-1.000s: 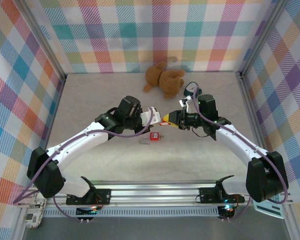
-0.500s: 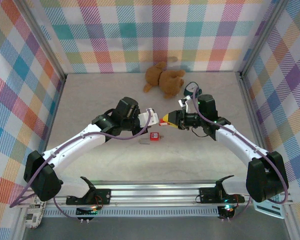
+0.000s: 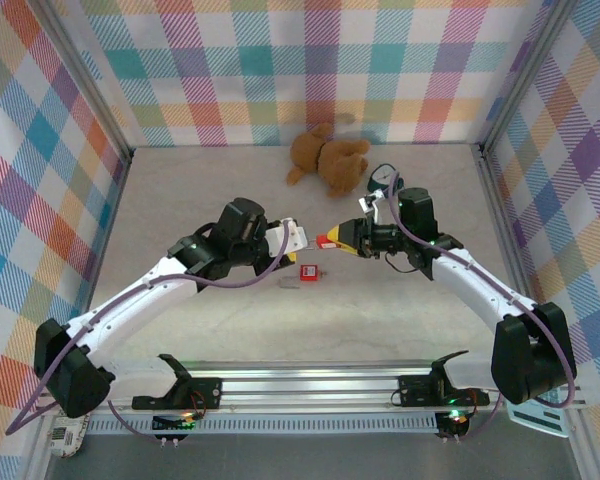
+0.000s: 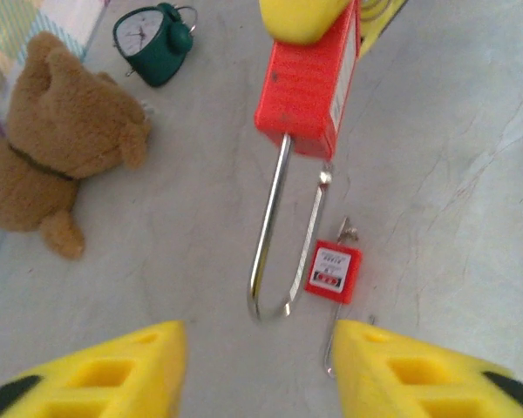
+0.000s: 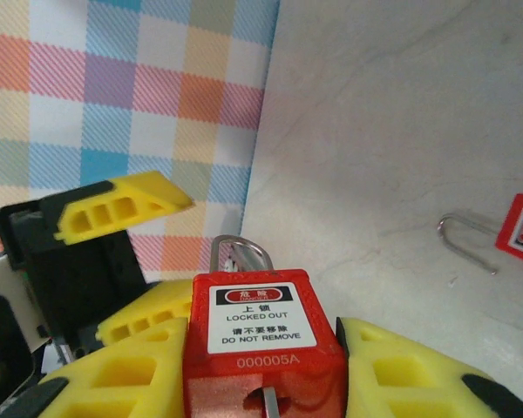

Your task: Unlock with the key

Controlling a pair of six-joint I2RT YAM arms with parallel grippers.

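Observation:
My left gripper should take hold of the body (image 4: 303, 97) while my right gripper, which now clamps the padlock with the keyhole toward its palm, opens around the key.
My right gripper (image 3: 330, 240) is shut on a red padlock (image 5: 263, 335) with a "LOCKED OUT" label. Its steel shackle (image 4: 270, 235) points at my left gripper (image 3: 298, 236). The shackle's free leg seems to end just outside the body. A thin silvery sliver (image 5: 263, 402) sits in the keyhole; I cannot tell what it is. The left gripper (image 4: 261, 366) is open and empty, a short way back from the shackle. A smaller red padlock (image 3: 308, 272) lies on the table below, with a tiny silvery piece (image 4: 347, 232) at its end that may be the key.
A brown teddy bear (image 3: 326, 157) lies at the back of the table, with a small green alarm clock (image 3: 382, 178) to its right. Checked walls (image 3: 70, 150) enclose the table on three sides. Behind the right gripper runs its cable.
My left gripper has drawn back to the left, away from the held padlock's shackle, and its arm has swung outward. The right gripper and its padlock have stayed where they were.

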